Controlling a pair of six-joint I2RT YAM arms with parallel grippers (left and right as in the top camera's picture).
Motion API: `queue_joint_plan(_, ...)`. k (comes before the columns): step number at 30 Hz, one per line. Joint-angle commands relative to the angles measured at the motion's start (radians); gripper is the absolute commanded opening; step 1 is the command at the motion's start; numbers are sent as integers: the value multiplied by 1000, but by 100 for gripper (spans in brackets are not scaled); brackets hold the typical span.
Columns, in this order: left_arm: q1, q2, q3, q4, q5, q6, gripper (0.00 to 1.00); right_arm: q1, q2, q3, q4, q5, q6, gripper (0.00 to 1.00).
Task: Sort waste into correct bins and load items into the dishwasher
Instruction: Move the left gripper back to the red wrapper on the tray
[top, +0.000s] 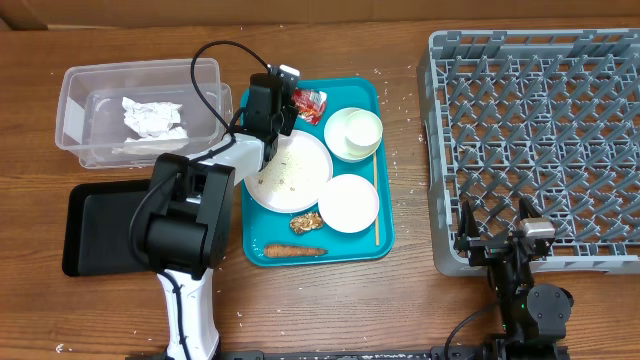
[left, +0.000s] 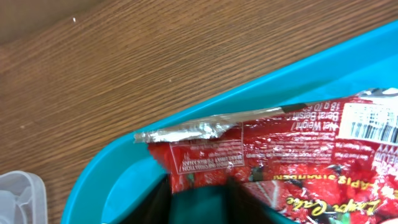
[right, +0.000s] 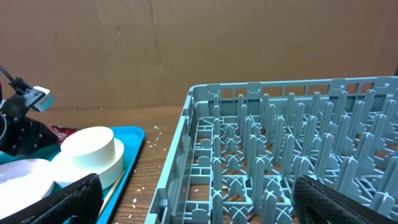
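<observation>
My left fingers lie along the flat red wrapper's length, so I need to back off, turn and pinch the wrapper's short end (left: 164, 155) across its width.
A red wrapper (top: 309, 103) lies at the far left corner of the teal tray (top: 385, 240). It fills only the lower right of the left wrist view (left: 292, 155). My left gripper (top: 289, 99) is a quarter open and closing, and its dark fingers (left: 202, 194) straddle the wrapper's near edge just above the tray floor. A white plate (top: 290, 170) with rice grains, two white bowls (top: 353, 132) (top: 348, 203), a brown lump (top: 306, 222) and an orange-brown stick (top: 293, 251) sit on the tray. My right gripper (top: 494, 216) is open and empty at the front edge of the grey rack (top: 540, 140) (right: 199, 199).
A clear tub (top: 75, 105) holding a crumpled napkin (top: 152, 117) stands at the far left. A black tray (top: 100, 225) lies in front of it. A thin wooden stick (top: 377, 200) lies along the teal tray's right side. Rice grains dot the table between the tray and the rack.
</observation>
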Motion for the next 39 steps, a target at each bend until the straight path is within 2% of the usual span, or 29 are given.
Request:
queue_joint_plan(1, 3, 7, 8, 7, 4, -60, 9, 8, -10, -10, 4, 6, -7, 100)
queue_joint_plan(2, 3, 2, 8, 7, 4, -74, 4, 8, -10, -10, 4, 6, -7, 100)
queue_joint_plan(13, 3, -124, 8, 11, 72, -194, 4, 8, -10, -10, 4, 6, -7, 100)
queue_joint_plan(14, 3, -146, 8, 11, 87, -211, 26, 8, -10, -10, 4, 6, -7, 100)
queue_joint_plan(15, 3, -156, 8, 11, 98, -219, 54, 8, -10, -10, 4, 6, -7, 100)
queue_joint_plan(18, 3, -164, 8, 10, 161, -235, 73, 8, -10, -10, 4, 6, -7, 100)
queue_joint_plan(19, 3, -163, 8, 3, 171, -260, 75, 8, -10, -10, 4, 6, -7, 100)
queue_joint_plan(20, 3, -158, 8, -2, 177, -286, 75, 8, -10, -10, 3, 6, -7, 100)
queue_joint_plan(21, 3, -153, 8, -19, 179, -364, 71, 8, -10, -10, 4, 6, -7, 100)
queue_joint_plan(29, 7, -132, 8, -27, 171, -860, 65, 8, -10, -10, 4, 6, -7, 100)
queue_joint_plan(33, 7, -131, 8, -37, 105, -1023, 63, 8, -10, -10, 3, 6, -7, 100)
queue_joint_plan(34, 7, -130, 8, -66, 78, -1113, 63, 8, -10, -10, 4, 6, -7, 100)
queue_joint_plan(39, 7, -119, 8, -101, 71, -1239, 66, 8, -10, -10, 4, 6, -7, 100)
